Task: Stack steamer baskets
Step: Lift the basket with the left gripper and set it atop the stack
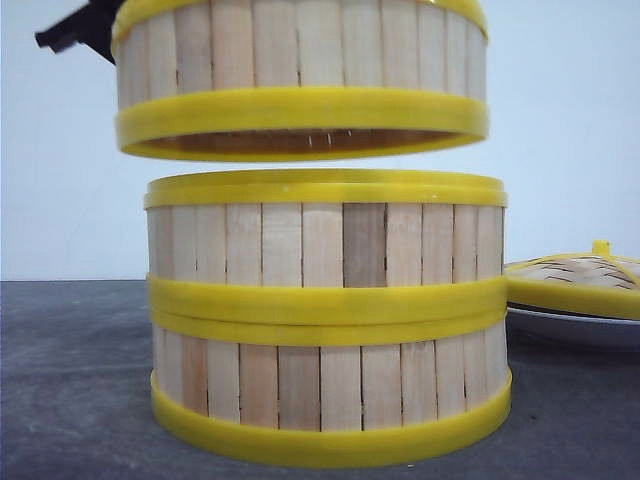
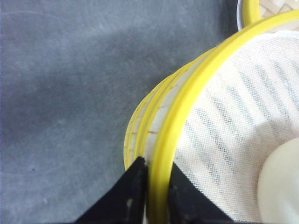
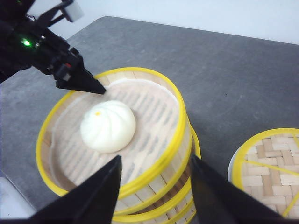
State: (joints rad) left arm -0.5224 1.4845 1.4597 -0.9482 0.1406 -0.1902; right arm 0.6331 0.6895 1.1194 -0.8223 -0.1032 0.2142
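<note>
My left gripper has the bun-filled steamer basket, hanging a little above the stack. It will let go of it squarely on the yellow top rim of the stacked baskets (image 1: 326, 177).
Two steamer baskets stand stacked on the table, the upper (image 1: 325, 245) on the lower (image 1: 330, 385). A third steamer basket (image 1: 300, 60) hangs a little above them, shifted slightly left. My left gripper (image 2: 158, 170) is shut on its yellow rim (image 2: 187, 98); from the front only a black part of that gripper (image 1: 85, 25) shows, behind the basket's far left. The held basket (image 3: 180, 116) carries a white bun (image 3: 107, 126) on a cloth liner. My right gripper (image 3: 155, 163) stands open above the near side of the stack (image 3: 178, 206), holding nothing.
A woven-bamboo lid (image 1: 575, 275) with a yellow rim lies on a white plate (image 1: 570, 328) to the right of the stack, and shows also in the right wrist view as the lid (image 3: 268, 158). The grey table (image 1: 70, 380) runs out to the left.
</note>
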